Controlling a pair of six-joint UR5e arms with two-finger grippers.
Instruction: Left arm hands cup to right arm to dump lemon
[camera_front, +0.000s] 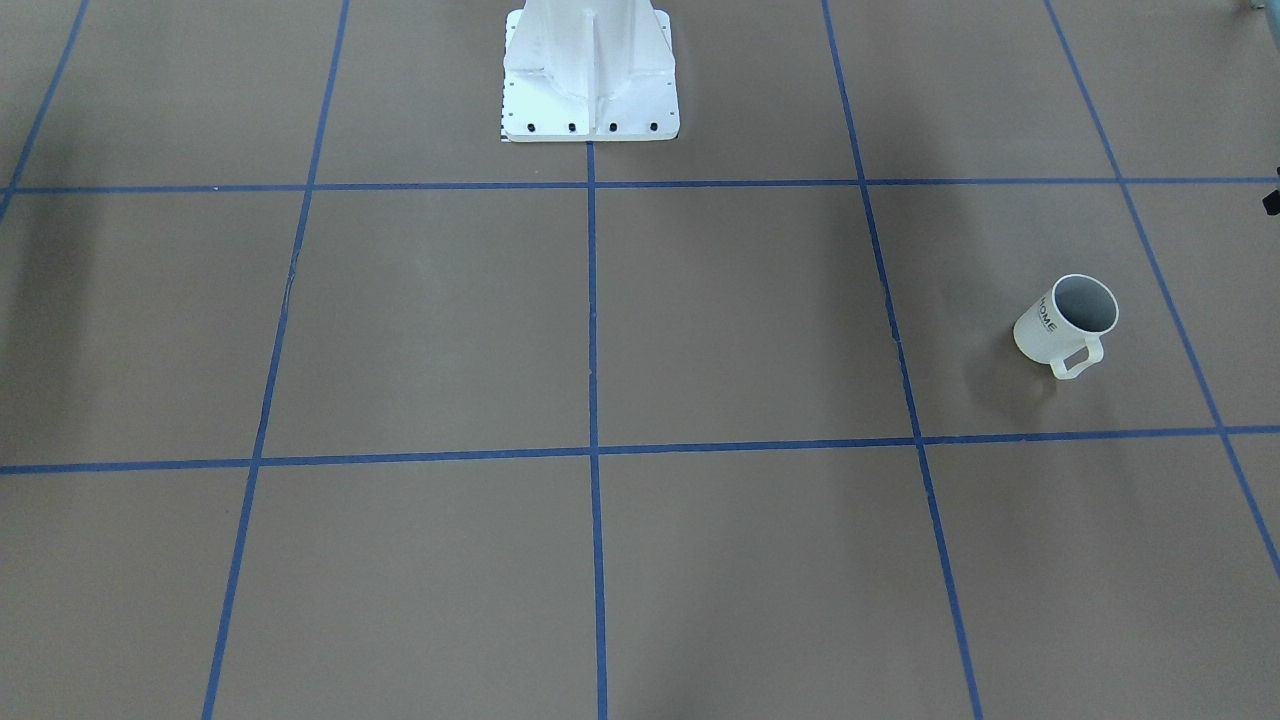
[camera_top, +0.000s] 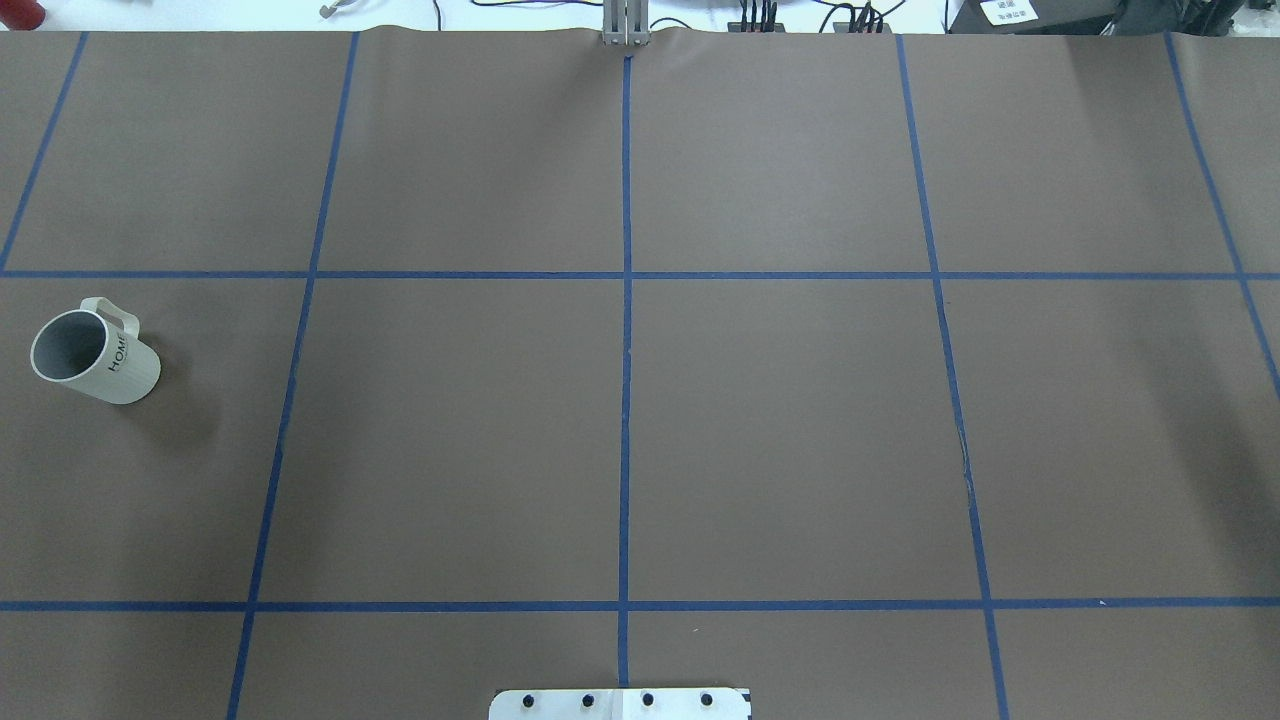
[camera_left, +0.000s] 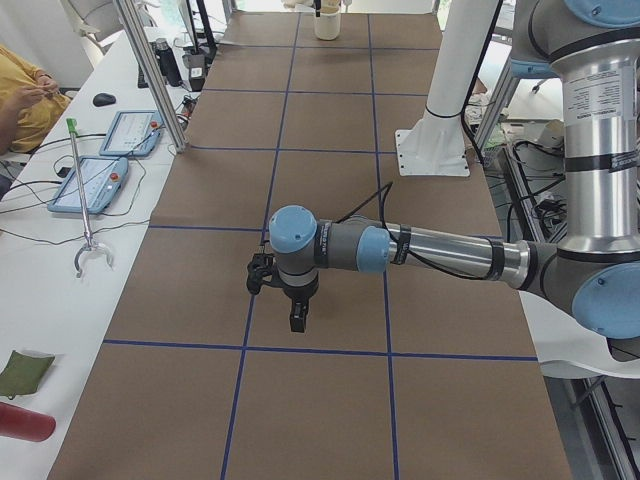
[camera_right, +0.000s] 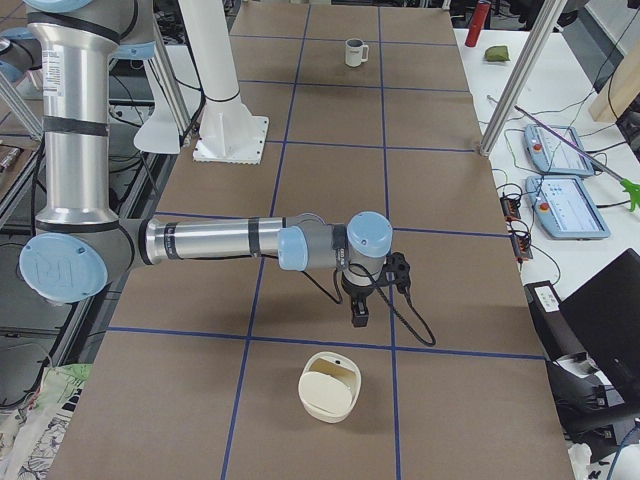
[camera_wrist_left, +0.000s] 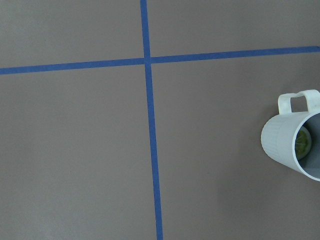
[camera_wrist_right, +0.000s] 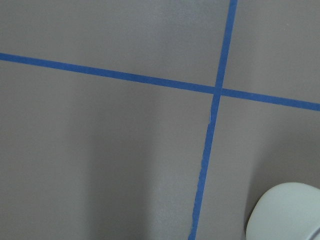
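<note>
My left gripper will grab the cup's rim (camera_front: 1114, 320) (camera_wrist_left: 294, 149) next to the handle, on the side away from the HOME lettering, with one finger inside the white cup.
The cup (camera_front: 1065, 322), a white mug with "HOME" lettering, stands upright on the brown table at the robot's left end (camera_top: 95, 352). It shows small and far in the exterior right view (camera_right: 353, 52). The left wrist view has it at the right edge (camera_wrist_left: 292, 145), with the yellow-green lemon (camera_wrist_left: 302, 142) inside. My left gripper (camera_left: 297, 320) hangs high over that end of the table and hides the cup in the exterior left view. My right gripper (camera_right: 358, 318) hangs over the right end. I cannot tell whether either gripper is open or shut.
A cream round container (camera_right: 330, 395) sits at the table's right end, just past my right gripper; it shows in the right wrist view (camera_wrist_right: 285, 212). The white pedestal base (camera_front: 590, 75) stands at the robot's side. Tablets (camera_left: 100, 180) and cables lie on the operators' bench.
</note>
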